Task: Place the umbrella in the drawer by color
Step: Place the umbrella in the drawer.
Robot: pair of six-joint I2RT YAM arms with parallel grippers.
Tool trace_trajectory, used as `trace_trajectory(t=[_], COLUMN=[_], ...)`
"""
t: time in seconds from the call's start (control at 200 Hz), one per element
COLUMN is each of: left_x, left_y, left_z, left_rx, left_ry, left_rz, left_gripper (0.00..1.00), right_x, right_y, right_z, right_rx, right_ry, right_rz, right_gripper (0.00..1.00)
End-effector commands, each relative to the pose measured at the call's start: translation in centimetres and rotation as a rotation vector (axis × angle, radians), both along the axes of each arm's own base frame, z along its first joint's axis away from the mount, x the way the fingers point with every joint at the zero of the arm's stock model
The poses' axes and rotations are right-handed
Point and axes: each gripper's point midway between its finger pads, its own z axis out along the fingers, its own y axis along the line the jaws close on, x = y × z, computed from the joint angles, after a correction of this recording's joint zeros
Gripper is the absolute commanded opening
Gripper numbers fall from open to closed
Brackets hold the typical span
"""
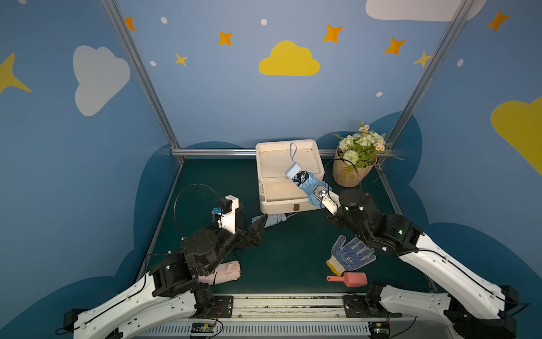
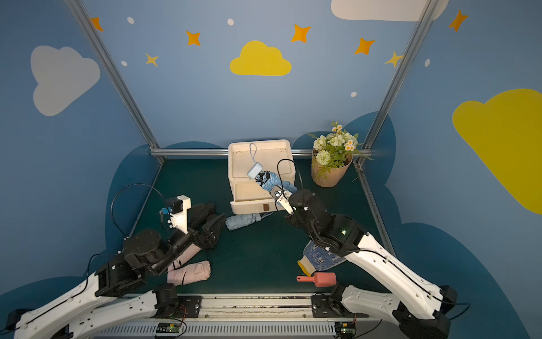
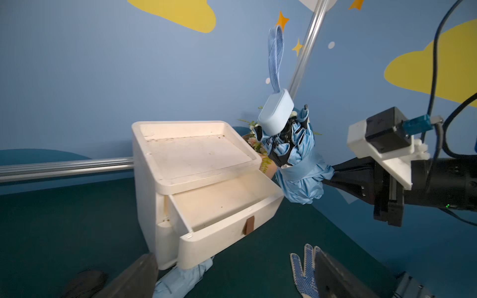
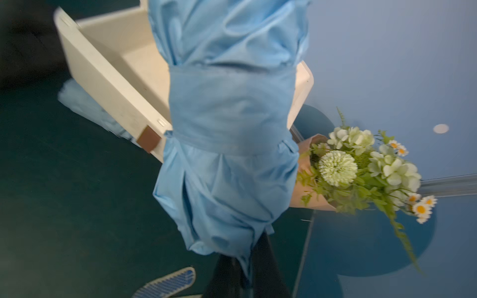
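The sky-blue umbrella will go inside the open upper drawer (image 1: 286, 190), lengthwise along the cabinet's top tray, and there my right gripper will let go of it.
A white cabinet has its upper drawer (image 1: 284, 205) (image 3: 232, 227) (image 4: 111, 77) pulled open. My right gripper (image 1: 316, 199) (image 2: 277, 194) (image 4: 240, 260) is shut on a sky-blue folded umbrella (image 1: 308, 183) (image 2: 269, 180) (image 3: 299, 165) (image 4: 232, 116), held tilted above the drawer's right side, handle and strap up. A paler blue umbrella (image 1: 274, 219) (image 2: 243, 221) (image 3: 180, 278) lies on the mat under the drawer front. My left gripper (image 1: 250, 223) (image 2: 209, 218) (image 3: 236, 281) stands open just left of it, holding nothing. Pink umbrellas (image 2: 189, 273) lie beside the left arm.
A paper-wrapped flower bouquet (image 1: 357, 158) stands right of the cabinet, close to the held umbrella. A blue-dotted glove (image 1: 350, 255) and a pink scoop (image 1: 350, 278) lie at the front right. The cabinet's top tray (image 1: 318, 158) is shallow. Metal frame rails border the mat.
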Motion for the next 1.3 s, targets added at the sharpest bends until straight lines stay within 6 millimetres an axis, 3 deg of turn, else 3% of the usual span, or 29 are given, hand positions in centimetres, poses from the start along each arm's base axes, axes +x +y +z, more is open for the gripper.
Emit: trace_trajectory(t=[0.0,0.09,0.3,0.631,0.741,0.881,1.121,1.297], left_x=[0.3,0.4,0.8,0.8,0.9,0.9,1.1,1.3], left_y=[2.6,3.0,3.0,2.3,2.2,2.1,2.2,2.2], left_z=[-3.0,-4.1,-5.5,-6.2,-6.5,-6.6,-7.0,-7.1], left_rx=[0.043,0.018,0.005,0.012,0.01,0.008,0.015,0.018], left_ry=[0.043,0.037,0.037,0.054,0.057,0.058,0.064,0.068], left_rz=[0.112,0.129,0.152,0.131,0.129,0.126,0.133,0.138], left_gripper=[1.0,1.0,1.0,1.0,1.0,1.0,1.0,1.0], right_x=[2.1,2.6,3.6,7.5,8.3,8.6,6.2,7.5], right_y=[-2.8,-2.6,-1.4,3.1,4.9,7.1,9.5,8.2], right_z=[2.1,1.0,0.3,1.1,0.1,-1.8,-5.0,-6.1], right_rx=[-0.38,-0.551,-0.719,-0.944,-0.999,-0.994,-0.754,-0.697], right_ry=[-0.169,-0.162,-0.168,-0.213,-0.19,-0.151,0.041,0.085], right_rz=[-0.097,-0.057,0.023,0.028,0.045,0.075,0.176,0.091], right_gripper=[0.0,0.0,0.0,0.0,0.0,0.0,0.0,0.2])
